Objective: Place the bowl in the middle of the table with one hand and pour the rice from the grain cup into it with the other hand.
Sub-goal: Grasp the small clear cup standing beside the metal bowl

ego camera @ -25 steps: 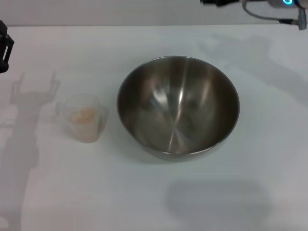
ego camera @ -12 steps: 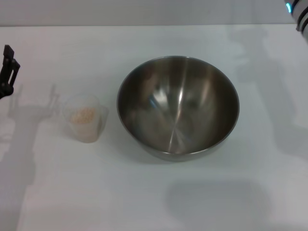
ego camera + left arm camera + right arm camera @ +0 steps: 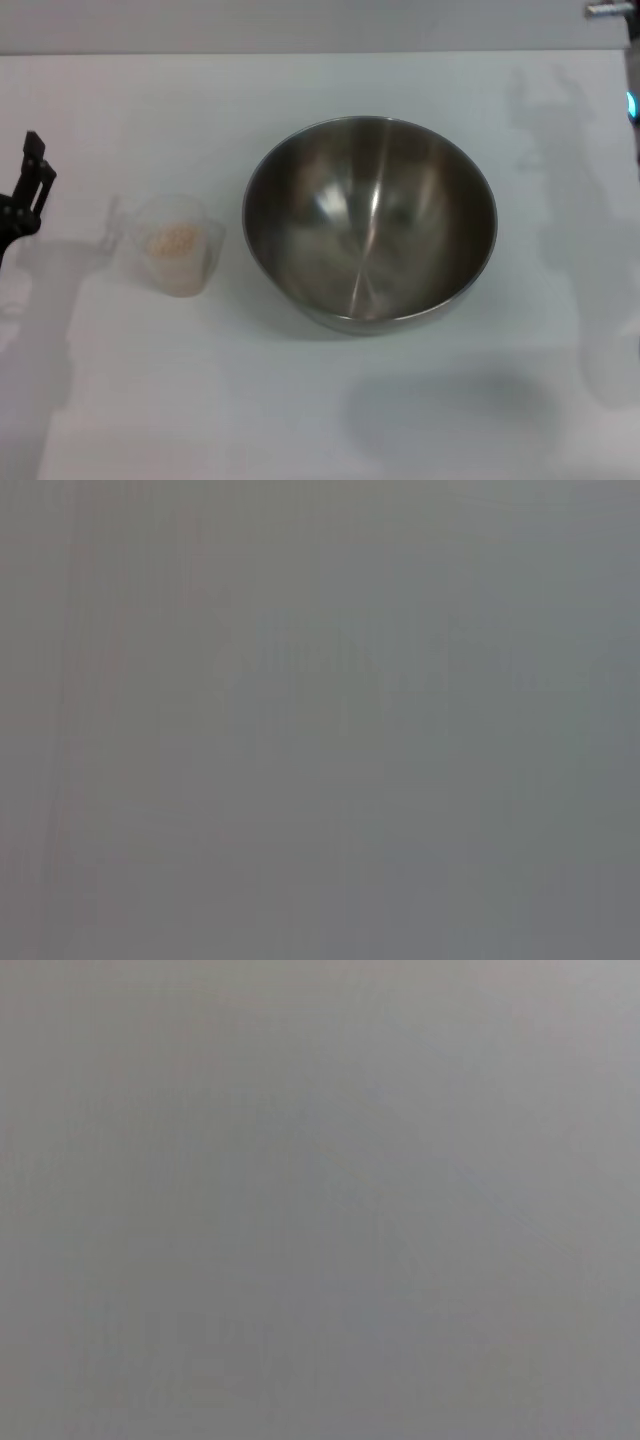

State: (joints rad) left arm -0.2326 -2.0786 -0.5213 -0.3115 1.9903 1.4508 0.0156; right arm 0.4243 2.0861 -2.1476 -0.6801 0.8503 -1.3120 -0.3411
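Note:
I should next move my left gripper to the grain cup's handle [image 3: 129, 221], on the grain cup's side away from the bowl, and close it there.
The bowl [image 3: 370, 225], a large shiny steel one, stands empty near the middle of the white table [image 3: 320, 420] in the head view. The grain cup [image 3: 178, 245], small and translucent, stands upright to the bowl's left with a little heap of pale rice [image 3: 170, 240] inside. My left gripper [image 3: 25, 195] shows as a black part at the left edge, apart from the cup and holding nothing. Only a sliver of my right arm [image 3: 610, 8] shows at the top right corner; its gripper is out of view. Both wrist views show only plain grey.
The table's far edge [image 3: 300, 52] runs along the top of the head view. Arm shadows lie on the table at the left and right sides.
My left gripper has come in from the left edge and moved nearer, toward the cup's side. My right arm has drawn away to the right, almost out of view. Bowl and cup have not moved.

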